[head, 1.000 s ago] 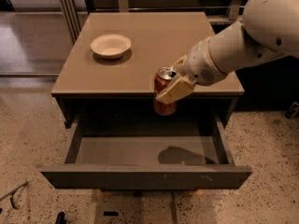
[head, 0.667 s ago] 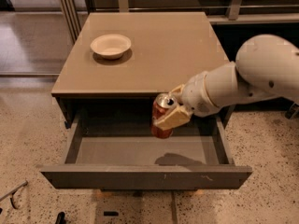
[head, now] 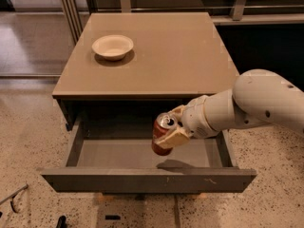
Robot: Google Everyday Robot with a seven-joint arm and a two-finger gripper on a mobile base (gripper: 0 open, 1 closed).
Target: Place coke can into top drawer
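Note:
I should set the coke can on the drawer's bottom with my gripper, close behind the middle (head: 159, 156) of the dark-grey front panel.
The coke can (head: 161, 132) is red-brown with a silver top and is tilted, held in my gripper (head: 173, 131). The gripper's fingers (head: 175, 137) are shut on the can, and the white arm comes in from the right. The can hangs over the inside of the open top drawer (head: 142, 178), right of its middle and a little above its floor. The can's shadow lies on the drawer floor just below it. The drawer is pulled out wide, and its dark-grey front panel has small scratches.
A white bowl (head: 112, 46) sits on the tan cabinet top (head: 166, 56) at the back left. Speckled floor lies around the cabinet. Metal posts and a rail stand behind it.
The arm has lowered and come forward with the can, from the level of the cabinet top's front edge down into the open drawer space.

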